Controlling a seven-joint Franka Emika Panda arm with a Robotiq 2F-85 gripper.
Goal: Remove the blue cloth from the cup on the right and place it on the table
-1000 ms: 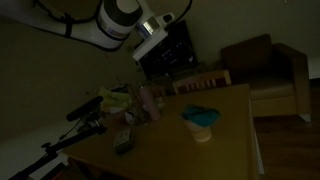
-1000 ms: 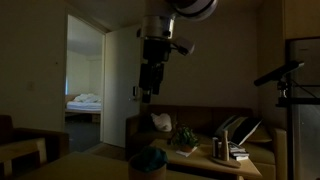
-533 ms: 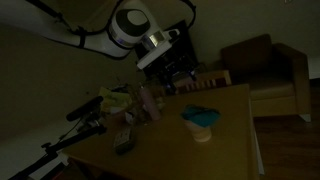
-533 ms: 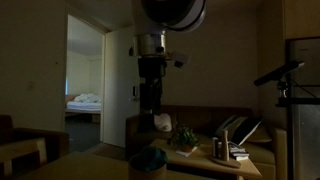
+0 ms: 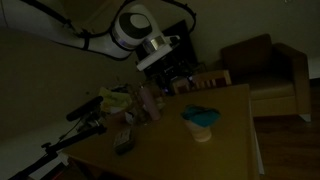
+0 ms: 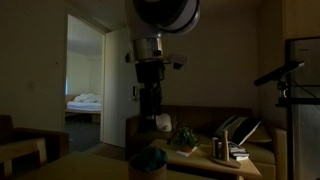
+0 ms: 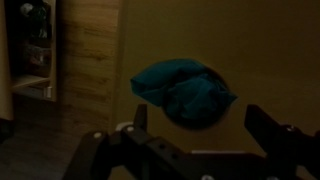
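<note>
Next, my gripper will go down to the bunched middle (image 5: 196,112) (image 7: 192,102) of the blue cloth, over the pale cup's opening, and close there.
A blue cloth (image 7: 185,90) is bunched in the top of a pale cup that stands on the wooden table (image 7: 270,60). The cup with the cloth shows in both exterior views (image 5: 200,119) (image 6: 148,162). My gripper (image 7: 200,125) is open and empty, with its two dark fingers (image 7: 262,120) spread apart on the near side of the cloth, not touching it. In an exterior view the gripper (image 5: 175,72) hangs above the far side of the table, well above the cup. In an exterior view (image 6: 150,108) it hangs above the cup. The scene is very dark.
Bottles and clutter (image 5: 128,104) crowd one side of the table, beside a tripod arm (image 5: 85,110). A wooden chair (image 5: 200,80) and a sofa (image 5: 265,65) stand behind. A camera boom (image 6: 280,75) and small items (image 6: 225,147) sit to one side.
The arm has turned and come lower over the table since a second ago. In the last half second it has shifted only slightly. The cloth and cup have not moved.
</note>
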